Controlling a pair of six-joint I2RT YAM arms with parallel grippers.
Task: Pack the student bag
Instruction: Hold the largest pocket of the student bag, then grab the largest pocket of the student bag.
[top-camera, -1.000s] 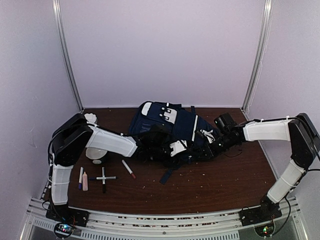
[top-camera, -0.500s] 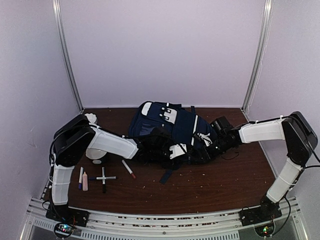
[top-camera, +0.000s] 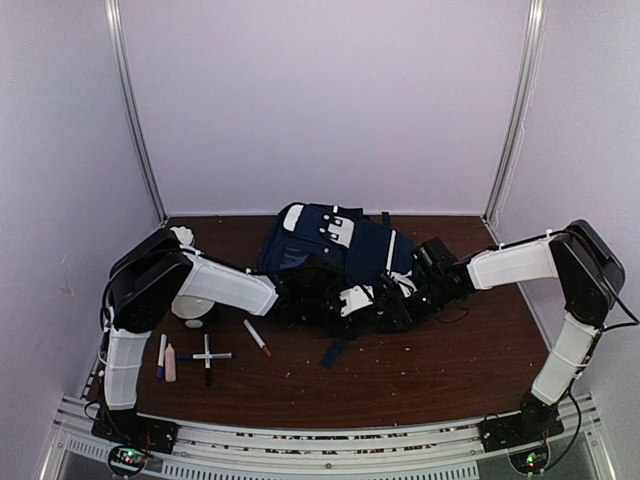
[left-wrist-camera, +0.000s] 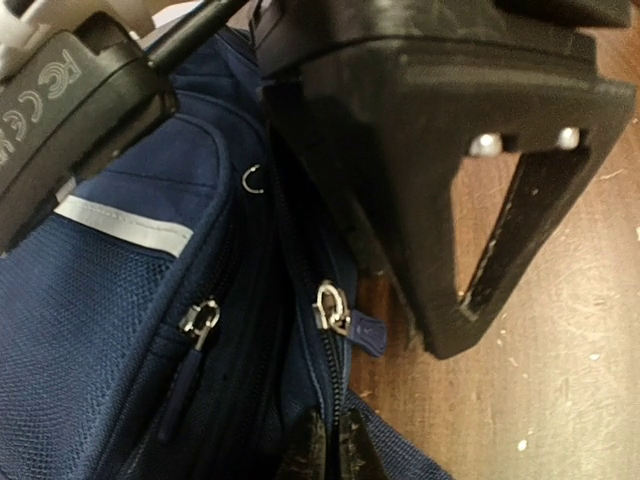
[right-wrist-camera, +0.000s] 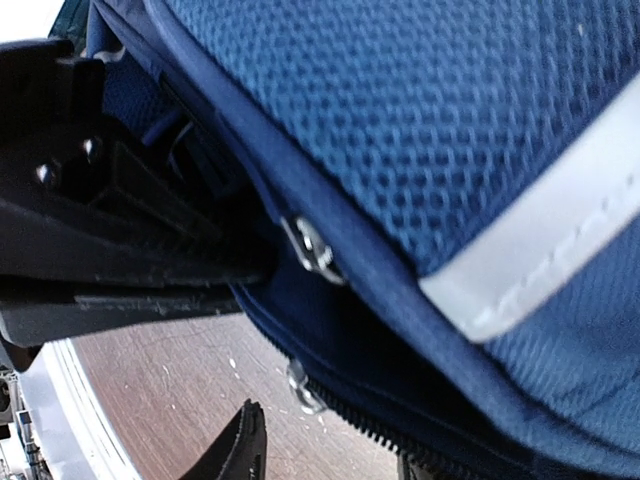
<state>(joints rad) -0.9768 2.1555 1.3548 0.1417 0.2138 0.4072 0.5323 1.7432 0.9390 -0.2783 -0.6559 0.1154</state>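
Observation:
The zip slider's blue tab hangs clear of the right gripper's fingers, so the robot's right gripper will grip the slider (left-wrist-camera: 331, 307) and pull while the left gripper holds the seam.
The student bag (top-camera: 340, 243), navy with white stripes and patches, lies on the brown table (top-camera: 430, 370) at the back centre. My left gripper (top-camera: 330, 298) is at its front edge. In the left wrist view the left gripper (left-wrist-camera: 335, 450) is shut on the bag's zip seam, just below a silver zip slider (left-wrist-camera: 330, 305) with a blue tab. My right gripper (top-camera: 398, 303) reaches in from the right. In the right wrist view it (right-wrist-camera: 325, 460) stands open, its fingers on either side of the bag's lower zip edge near a slider (right-wrist-camera: 305, 385).
On the table's left lie a red-tipped marker (top-camera: 257, 338), two crossed pens (top-camera: 207, 357), a pale stick (top-camera: 170, 362) and another pen (top-camera: 161, 355). A white round object (top-camera: 195, 310) sits by the left arm. A dark bag strap (top-camera: 335, 350) trails forward.
My left gripper has shut on the bag's zip seam. The right arm has pushed leftward against the bag and its gripper has opened.

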